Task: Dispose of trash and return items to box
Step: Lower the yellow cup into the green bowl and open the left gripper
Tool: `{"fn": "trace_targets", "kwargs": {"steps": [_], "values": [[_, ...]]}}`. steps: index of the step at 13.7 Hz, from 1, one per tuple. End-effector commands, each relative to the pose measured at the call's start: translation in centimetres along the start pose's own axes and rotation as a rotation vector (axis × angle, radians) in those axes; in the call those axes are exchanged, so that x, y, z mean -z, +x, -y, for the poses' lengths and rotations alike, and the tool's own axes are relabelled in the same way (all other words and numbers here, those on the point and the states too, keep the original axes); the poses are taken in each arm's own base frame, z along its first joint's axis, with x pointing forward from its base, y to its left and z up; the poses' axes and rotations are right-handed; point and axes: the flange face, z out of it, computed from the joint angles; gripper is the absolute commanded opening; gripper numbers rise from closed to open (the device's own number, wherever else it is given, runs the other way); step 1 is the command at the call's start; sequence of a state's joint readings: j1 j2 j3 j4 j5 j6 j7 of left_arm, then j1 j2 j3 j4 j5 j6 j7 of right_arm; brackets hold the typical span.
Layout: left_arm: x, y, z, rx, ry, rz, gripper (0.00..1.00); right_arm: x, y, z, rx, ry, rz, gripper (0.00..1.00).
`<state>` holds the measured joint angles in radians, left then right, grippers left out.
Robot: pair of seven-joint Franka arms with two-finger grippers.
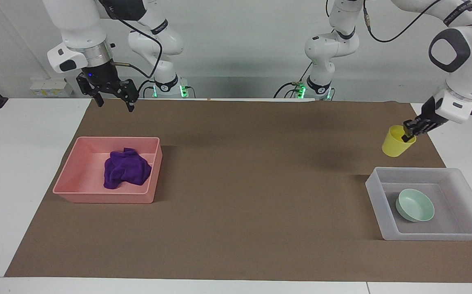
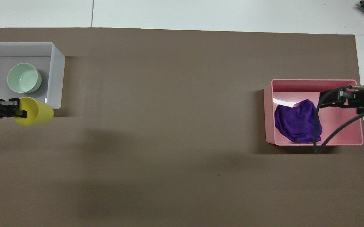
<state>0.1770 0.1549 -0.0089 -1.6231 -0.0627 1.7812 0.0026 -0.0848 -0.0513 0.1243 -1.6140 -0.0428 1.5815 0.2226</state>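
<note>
Next, my left gripper lets go of the yellow cup inside the mint-green bowl point(image 2: 24, 78) in the frosted-white box.
My left gripper point(image 1: 409, 133) is shut on the rim of the yellow cup point(image 1: 395, 143) and holds it tilted in the air, over the mat beside the frosted-white box point(image 1: 372, 183). In the overhead view the cup point(image 2: 35, 111) and left gripper point(image 2: 19, 111) are at the box's point(image 2: 57, 78) edge nearer the robots. The mint-green bowl point(image 1: 415, 205) sits upright in the box; it also shows in the overhead view point(image 2: 24, 78). The purple cloth point(image 1: 125, 168) lies in the pink tub point(image 1: 105, 198). My right gripper point(image 1: 114, 101) hangs open and empty, high over that tub.
A brown mat point(image 1: 236, 196) covers most of the white table. The pink tub point(image 2: 268, 110) with the cloth point(image 2: 297, 124) stands toward the right arm's end. In the overhead view the right gripper point(image 2: 339, 100) and its cable overlap the tub.
</note>
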Motion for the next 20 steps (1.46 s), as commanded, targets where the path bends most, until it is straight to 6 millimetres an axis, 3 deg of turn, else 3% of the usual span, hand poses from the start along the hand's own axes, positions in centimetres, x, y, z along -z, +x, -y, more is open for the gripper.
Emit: {"fn": "trace_targets", "kwargs": {"steps": [1, 4, 7, 9, 10, 11, 12, 15, 17, 19, 20], "values": [[-3.6, 7.3, 3.3, 0.024, 0.037, -0.059, 0.0, 0.0, 0.1, -0.3, 0.023, 0.028, 0.016, 1.0], [-8.2, 10.1, 4.9, -0.003, 0.051, -0.139, 0.0, 0.0, 0.1, -0.3, 0.023, 0.027, 0.016, 1.0], [-12.7, 10.7, 6.8, 0.015, 0.055, -0.097, 0.0, 0.0, 0.1, -0.3, 0.023, 0.027, 0.016, 1.0], [-13.7, 10.4, 6.5, 0.013, 0.049, -0.077, 0.0, 0.0, 0.1, -0.3, 0.023, 0.027, 0.016, 1.0], [-14.1, 10.3, 6.3, 0.007, 0.053, -0.067, 0.06, 0.0, 0.1, -0.3, 0.023, 0.027, 0.016, 1.0], [-14.2, 10.3, 6.5, 0.009, 0.054, -0.063, 0.49, 0.0, 0.1, -0.3, 0.023, 0.028, 0.016, 1.0], [-14.0, 10.3, 6.1, 0.009, 0.048, -0.064, 0.99, 0.0, 0.1, -0.3, 0.023, 0.027, 0.016, 1.0], [-11.3, 10.4, 5.5, 0.0, 0.055, -0.11, 1.0, 0.0, 0.1, -0.3, 0.023, 0.027, 0.016, 1.0], [-7.5, 9.7, 5.5, -0.003, 0.058, -0.151, 1.0, 0.0, 0.1, -0.3, 0.023, 0.027, 0.016, 1.0], [-3.2, 7.4, 3.4, -0.045, 0.043, -0.109, 1.0, 0.0, 0.1, -0.3, 0.023, 0.027, 0.016, 1.0], [-2.1, 6.0, 0.7, -0.065, 0.034, -0.04, 1.0, 0.0, 0.1, -0.3, 0.023, 0.028, 0.016, 1.0]]}}
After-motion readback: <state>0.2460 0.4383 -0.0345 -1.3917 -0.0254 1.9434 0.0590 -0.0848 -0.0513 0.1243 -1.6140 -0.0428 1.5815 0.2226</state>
